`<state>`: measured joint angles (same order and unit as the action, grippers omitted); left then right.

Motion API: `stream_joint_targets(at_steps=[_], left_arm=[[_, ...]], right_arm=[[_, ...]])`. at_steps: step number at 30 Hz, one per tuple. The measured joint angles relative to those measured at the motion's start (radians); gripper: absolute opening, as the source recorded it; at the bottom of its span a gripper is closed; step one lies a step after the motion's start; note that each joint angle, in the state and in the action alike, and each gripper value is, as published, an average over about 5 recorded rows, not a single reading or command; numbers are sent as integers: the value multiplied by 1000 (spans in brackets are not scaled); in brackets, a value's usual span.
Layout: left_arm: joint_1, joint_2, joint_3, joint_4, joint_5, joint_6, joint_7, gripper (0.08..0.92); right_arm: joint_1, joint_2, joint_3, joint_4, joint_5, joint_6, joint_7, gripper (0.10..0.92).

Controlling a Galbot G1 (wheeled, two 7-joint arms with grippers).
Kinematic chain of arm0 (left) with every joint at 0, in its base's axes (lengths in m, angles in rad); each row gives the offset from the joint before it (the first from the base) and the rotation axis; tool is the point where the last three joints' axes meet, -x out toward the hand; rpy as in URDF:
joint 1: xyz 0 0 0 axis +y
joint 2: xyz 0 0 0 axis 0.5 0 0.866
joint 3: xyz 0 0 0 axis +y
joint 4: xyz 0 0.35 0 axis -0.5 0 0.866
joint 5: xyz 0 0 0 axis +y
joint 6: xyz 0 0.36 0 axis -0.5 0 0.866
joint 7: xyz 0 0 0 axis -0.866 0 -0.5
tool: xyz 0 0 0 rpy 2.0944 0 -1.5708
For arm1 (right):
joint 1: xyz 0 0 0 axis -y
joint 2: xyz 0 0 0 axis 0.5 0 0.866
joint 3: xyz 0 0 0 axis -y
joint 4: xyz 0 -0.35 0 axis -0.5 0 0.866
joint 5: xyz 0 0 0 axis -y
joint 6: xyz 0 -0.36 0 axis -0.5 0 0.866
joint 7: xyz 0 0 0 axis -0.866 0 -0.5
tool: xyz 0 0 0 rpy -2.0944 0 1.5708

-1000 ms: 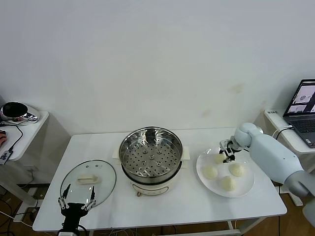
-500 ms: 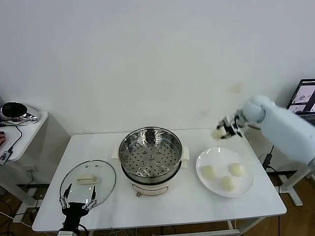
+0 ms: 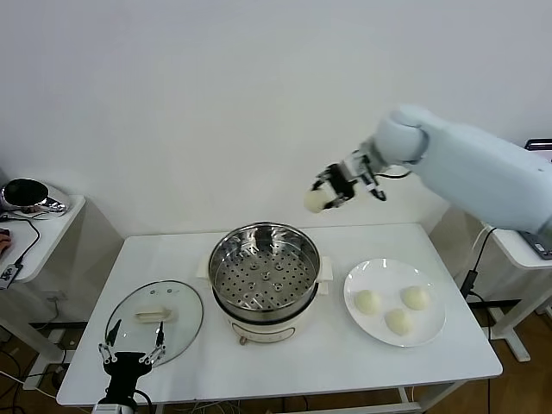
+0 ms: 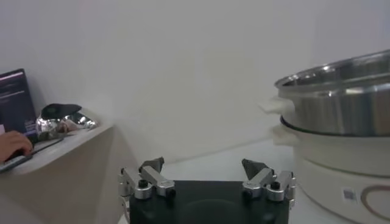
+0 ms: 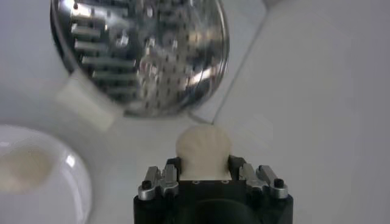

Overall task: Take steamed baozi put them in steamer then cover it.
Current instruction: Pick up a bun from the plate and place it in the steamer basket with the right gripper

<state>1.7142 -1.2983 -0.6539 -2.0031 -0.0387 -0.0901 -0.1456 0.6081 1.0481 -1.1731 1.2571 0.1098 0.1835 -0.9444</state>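
Next, I let go of the baozi with my right gripper on the perforated bottom near the steamer basket's back rim [image 3: 265,247] [image 5: 178,77]. The baozi is now high above the table.
My right gripper [image 3: 330,192] hangs high above the table, just right of and behind the steamer [image 3: 264,267], shut on one cream-white baozi [image 3: 316,200]. The right wrist view shows that baozi [image 5: 203,150] squeezed between the jaws, with the steamer's perforated basket [image 5: 143,52] below it. Three more baozi [image 3: 369,302] [image 3: 416,297] [image 3: 398,322] lie on the white plate [image 3: 434,332] at the right. The steamer basket holds nothing. The glass cover [image 3: 155,317] rests flat on the table at the left. My left gripper [image 3: 131,354] stands open at the table's front edge, by the cover.
A side table [image 3: 39,226] with a shiny bowl [image 3: 26,193] stands at the far left. A desk edge [image 3: 533,250] is at the far right. The wall runs close behind the table.
My right gripper has lifted one baozi off the plate and carried it up and leftward toward the steamer. The left arm has barely moved.
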Motion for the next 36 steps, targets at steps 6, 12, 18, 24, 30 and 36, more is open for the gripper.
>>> stream_joint_targets(at_steps=[6,12,18,24,30,36], left_arm=[[5,1,-13,-15,-14,3,1,823],[2,-6,-12,-22,-18,5,1,823],[-2,-9,-11,-35,-21,9,2,823],[3,-12,-9,-42,-22,8,3,823],[6,-11,-12,-45,-25,6,3,823],[5,-14,-10,-50,-25,6,3,823]], right_arm=[[-20,95,-54,-25,-81,100,33,501],[-60,152,-86,-53,-187,190,66,501],[-107,195,-89,-94,-309,270,106,501],[-156,236,-64,-167,-437,341,150,507],[-199,280,-23,-255,-551,406,194,510],[-224,308,1,-314,-617,449,225,627]])
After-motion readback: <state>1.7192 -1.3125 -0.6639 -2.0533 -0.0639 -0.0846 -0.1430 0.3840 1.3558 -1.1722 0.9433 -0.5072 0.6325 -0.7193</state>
